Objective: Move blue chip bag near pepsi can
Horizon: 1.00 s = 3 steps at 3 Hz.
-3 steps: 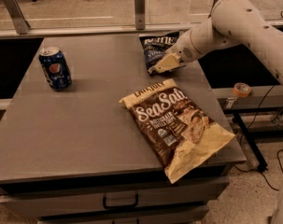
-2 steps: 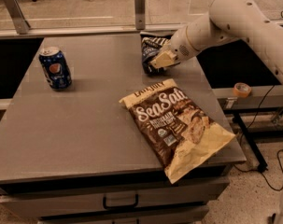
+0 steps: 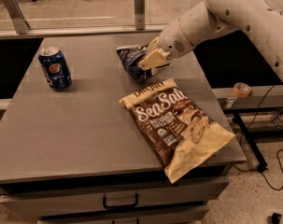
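Note:
Next, I let go of the blue chip bag on the grey table (image 3: 89, 73), right up against the side of the pepsi can that faces the brown bag.
The blue chip bag (image 3: 131, 59) is small, dark navy and crinkly, held at the back middle of the grey table (image 3: 85, 120), just behind the big brown bag. My gripper (image 3: 148, 64) comes in from the right on a white arm and is shut on the blue chip bag's right side. The pepsi can (image 3: 55, 68) stands upright near the table's left edge, well to the left of the bag and gripper.
A large brown-and-cream "Sea Salt" chip bag (image 3: 178, 125) lies flat on the right half of the table, its corner over the front edge. A glass partition with metal posts (image 3: 139, 1) runs behind the table. An orange tape roll (image 3: 242, 89) sits on a ledge at the right.
My gripper has moved left along the table's back with the blue chip bag in it, from the back right corner toward the middle. The pepsi can and the large bag have not moved.

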Tool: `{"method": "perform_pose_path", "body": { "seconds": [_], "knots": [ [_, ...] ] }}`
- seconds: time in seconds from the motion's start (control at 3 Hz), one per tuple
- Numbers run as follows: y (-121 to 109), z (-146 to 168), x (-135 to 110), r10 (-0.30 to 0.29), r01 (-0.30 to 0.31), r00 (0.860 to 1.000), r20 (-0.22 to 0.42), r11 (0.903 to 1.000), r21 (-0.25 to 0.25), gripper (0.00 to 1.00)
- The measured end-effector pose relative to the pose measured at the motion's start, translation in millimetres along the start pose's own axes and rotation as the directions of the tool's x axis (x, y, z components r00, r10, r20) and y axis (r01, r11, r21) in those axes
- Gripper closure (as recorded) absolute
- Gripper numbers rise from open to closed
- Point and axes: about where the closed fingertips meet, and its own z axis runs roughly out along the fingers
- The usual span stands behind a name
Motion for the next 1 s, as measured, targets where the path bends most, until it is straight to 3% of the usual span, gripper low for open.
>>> {"method": "perform_pose_path", "body": {
  "seconds": [0.33,1.0],
  "knots": [
    [4,6,-8,-0.003,0.004,1.0,0.03,1.0,-0.009,1.0],
    [39,45,-57,0.0,0.021,0.984,0.179,0.9932,-0.114,1.0]
  ]
}}
